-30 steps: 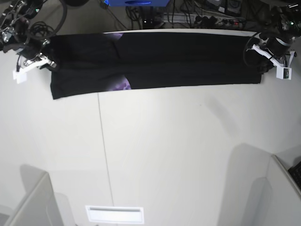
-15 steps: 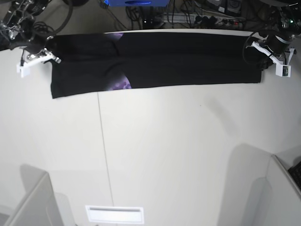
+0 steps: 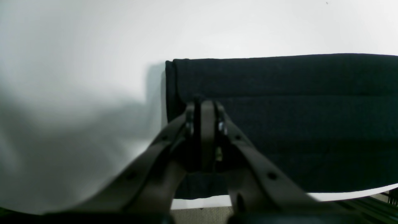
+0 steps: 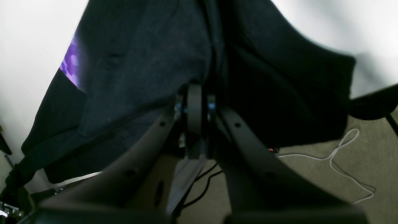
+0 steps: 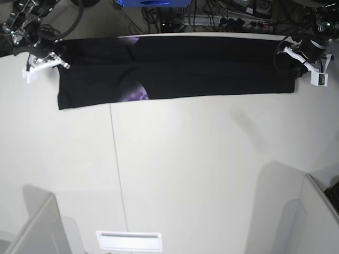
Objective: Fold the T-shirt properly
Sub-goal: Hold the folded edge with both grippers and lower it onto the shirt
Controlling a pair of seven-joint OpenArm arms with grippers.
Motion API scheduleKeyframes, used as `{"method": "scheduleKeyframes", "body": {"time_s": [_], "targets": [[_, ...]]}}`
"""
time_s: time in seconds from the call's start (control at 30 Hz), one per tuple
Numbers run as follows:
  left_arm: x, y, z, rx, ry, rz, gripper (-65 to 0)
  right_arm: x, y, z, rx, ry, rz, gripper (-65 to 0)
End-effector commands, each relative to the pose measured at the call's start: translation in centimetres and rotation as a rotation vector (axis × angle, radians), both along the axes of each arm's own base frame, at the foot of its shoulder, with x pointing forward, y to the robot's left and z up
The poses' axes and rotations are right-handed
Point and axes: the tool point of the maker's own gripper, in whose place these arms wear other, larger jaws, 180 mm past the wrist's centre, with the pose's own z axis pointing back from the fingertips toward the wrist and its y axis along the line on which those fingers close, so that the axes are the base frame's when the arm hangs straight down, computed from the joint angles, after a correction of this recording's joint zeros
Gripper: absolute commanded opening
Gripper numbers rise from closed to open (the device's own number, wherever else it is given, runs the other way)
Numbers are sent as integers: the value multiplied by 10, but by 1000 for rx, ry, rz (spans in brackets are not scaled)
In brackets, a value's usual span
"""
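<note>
The piece of the black T-shirt is lying along the table's near edge, so my left gripper should grab that piece's end [image 5: 283,69] and help my right gripper move it away from me.
The black T-shirt [image 5: 212,69] lies as a long folded band along the table's near edge, with purple print [image 5: 139,95] peeking out near its right part. My left gripper [image 5: 292,57] sits at the band's left end. In the left wrist view it [image 3: 205,104] is shut where a cloth layer's edge meets the T-shirt's [image 3: 295,124] end. At the band's right end my right gripper [image 5: 61,64] is also shut. In the right wrist view it [image 4: 194,93] pinches a ridge of T-shirt [image 4: 140,62] cloth, beside purple print [image 4: 70,63].
The white table [image 5: 185,174] stretches away from me. Cables and a power strip [image 5: 238,21] run along my side of the near edge. Grey panels stand at the far corners [image 5: 37,227] [image 5: 296,211]. Carpet with a white cable [image 4: 342,149] lies on my side of the table.
My right gripper has moved toward the near edge, drawing the top layer back and baring more purple print. The left gripper shifted slightly the same way.
</note>
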Motion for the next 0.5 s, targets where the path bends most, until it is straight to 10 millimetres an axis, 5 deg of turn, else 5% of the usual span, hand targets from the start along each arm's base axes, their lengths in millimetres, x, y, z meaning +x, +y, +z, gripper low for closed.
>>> {"method": "scheduleKeyframes", "body": {"time_s": [0.0, 0.1, 0.27, 0.47], "targets": [[5, 3, 8, 13, -28, -9, -650, 5, -4, 6, -15, -27, 6, -650], [4, 4, 6, 11, -25, -5, -650, 5, -4, 6, -15, -27, 6, -644], [4, 5, 7, 11, -27, 0, -643, 5, -6, 7, -19, -29, -1, -515], [5, 6, 8, 12, -34, 3, -360, 7, -11, 8, -41, -49, -16, -425]]}}
